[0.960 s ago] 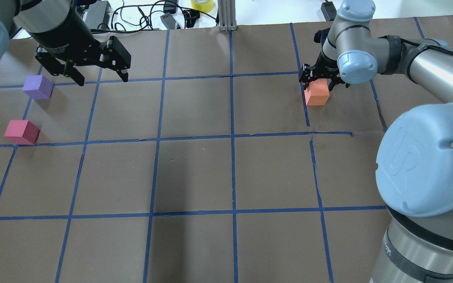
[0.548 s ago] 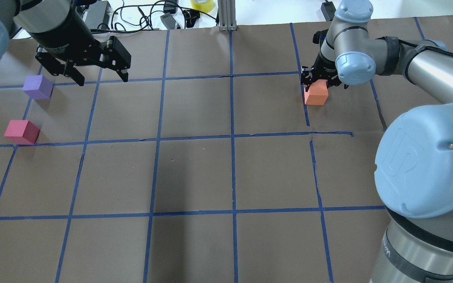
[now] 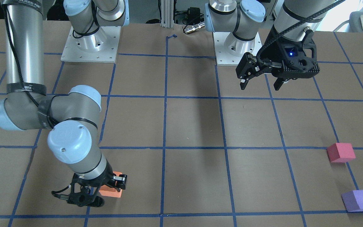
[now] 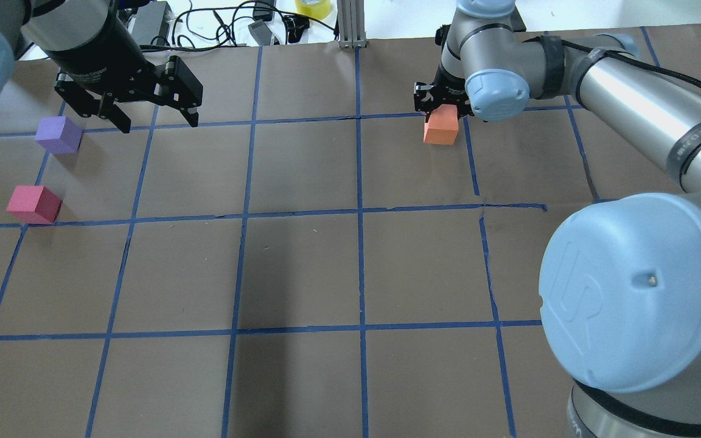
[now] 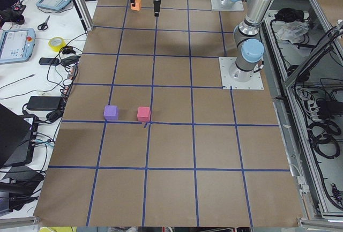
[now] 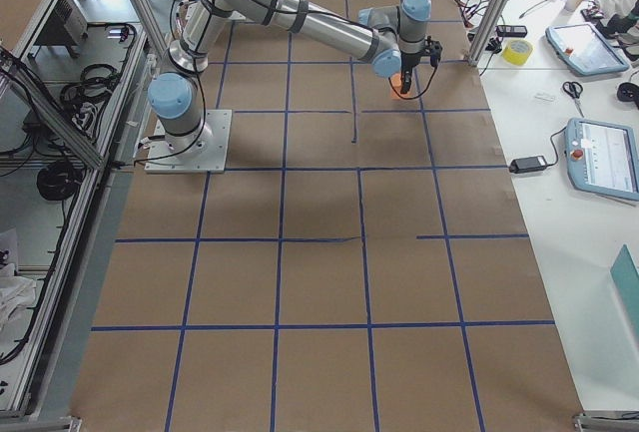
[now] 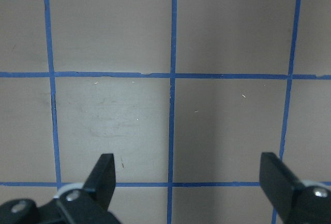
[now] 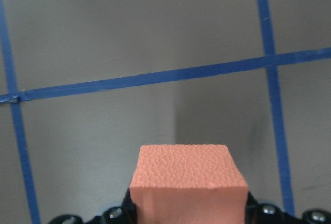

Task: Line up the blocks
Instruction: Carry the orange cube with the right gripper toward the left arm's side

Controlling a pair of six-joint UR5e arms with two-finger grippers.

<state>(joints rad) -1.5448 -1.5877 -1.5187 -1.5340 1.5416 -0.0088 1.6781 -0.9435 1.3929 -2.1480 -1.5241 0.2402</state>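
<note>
My right gripper is to set the orange block down over the blue tape line (image 3: 169, 166) next to the middle tape crossing on the table.
My right gripper (image 4: 443, 113) is shut on the orange block (image 4: 441, 129) and holds it just above the brown paper at the far middle-right; the block also shows in the right wrist view (image 8: 187, 182) and the front view (image 3: 113, 190). The purple block (image 4: 58, 134) and the crimson-pink block (image 4: 33, 204) lie apart on the far left of the table. My left gripper (image 4: 159, 125) is open and empty. It hovers to the right of the purple block, and its wrist view shows only paper between the fingers (image 7: 103, 177).
Blue tape lines (image 4: 359, 213) divide the brown paper into squares. Cables, a yellow tape roll (image 4: 313, 6) and an aluminium post (image 4: 350, 24) sit along the far edge. The arm bases (image 3: 88, 44) stand on the robot's side.
My right gripper has carried the orange block to the left and slightly farther away, across a blue tape line. The left arm and the other two blocks have not moved.
</note>
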